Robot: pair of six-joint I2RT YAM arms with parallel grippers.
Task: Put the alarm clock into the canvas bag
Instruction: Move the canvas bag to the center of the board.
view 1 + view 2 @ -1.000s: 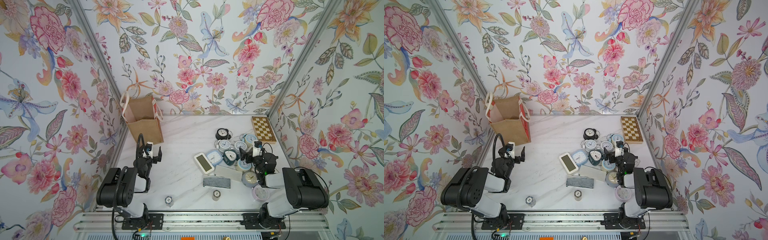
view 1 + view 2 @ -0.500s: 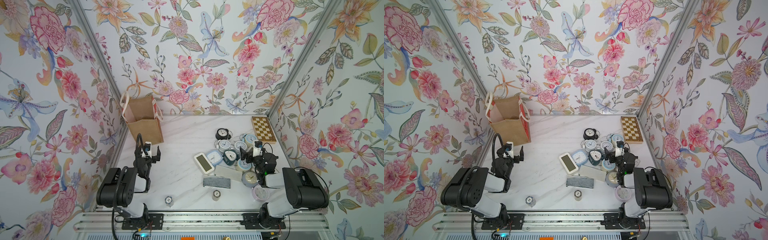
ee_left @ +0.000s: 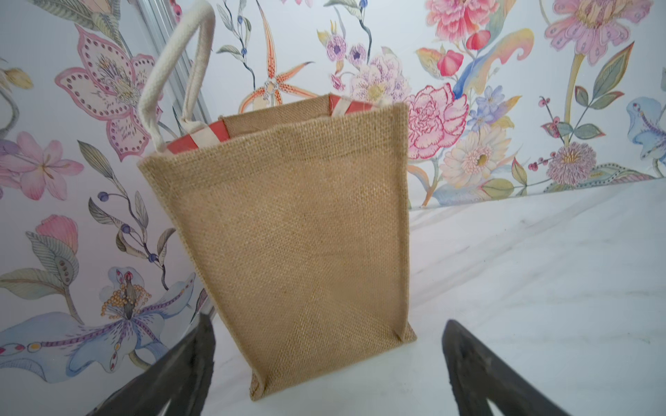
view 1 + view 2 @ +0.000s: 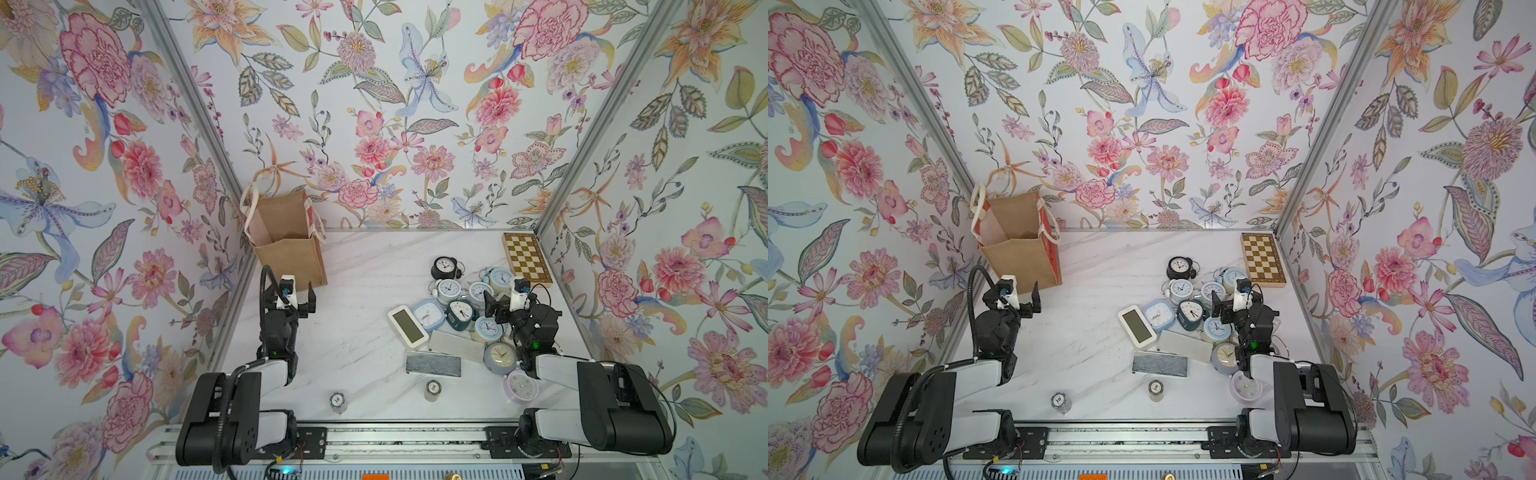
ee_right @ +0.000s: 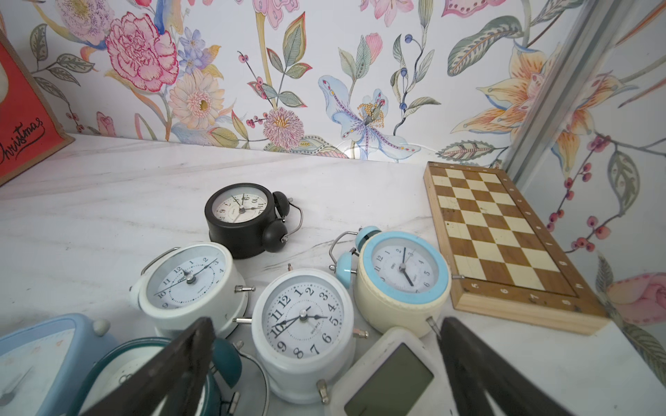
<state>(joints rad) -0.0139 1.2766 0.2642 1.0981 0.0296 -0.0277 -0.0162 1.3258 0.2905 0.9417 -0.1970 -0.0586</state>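
The robot's left gripper should next close on the canvas bag's red-trimmed side rim [image 4: 250, 232] [image 3: 196, 140], next to the bag's handle on the side away from the alarm clocks.
The canvas bag [image 4: 286, 245] [image 4: 1017, 249] stands upright and open at the back left, tan burlap with red-and-white trim and whitish handles. My left gripper [image 4: 293, 297] [image 4: 1015, 299] hovers just in front of it, open and empty; the left wrist view shows the bag [image 3: 295, 234] filling the space ahead of the left gripper [image 3: 328, 324]. Several alarm clocks lie piled at the right. My right gripper [image 4: 509, 305] [image 5: 324, 320] is open over the pile, a white round clock [image 5: 302, 324] lying between its fingers, untouched. A black clock [image 4: 444, 267] [image 5: 241, 212] lies farther back.
A wooden chessboard box [image 4: 525, 259] [image 5: 504, 241] lies against the right wall. A white digital clock [image 4: 407, 326], two grey slabs [image 4: 433, 363] and a lavender clock [image 4: 519, 386] lie around the pile. Two poker-chip stacks [image 4: 337, 401] stand near the front edge.
The left gripper has crept slightly toward the bag. The right arm has shifted slightly, its elbow moving toward the front right, and the clocks have not moved.
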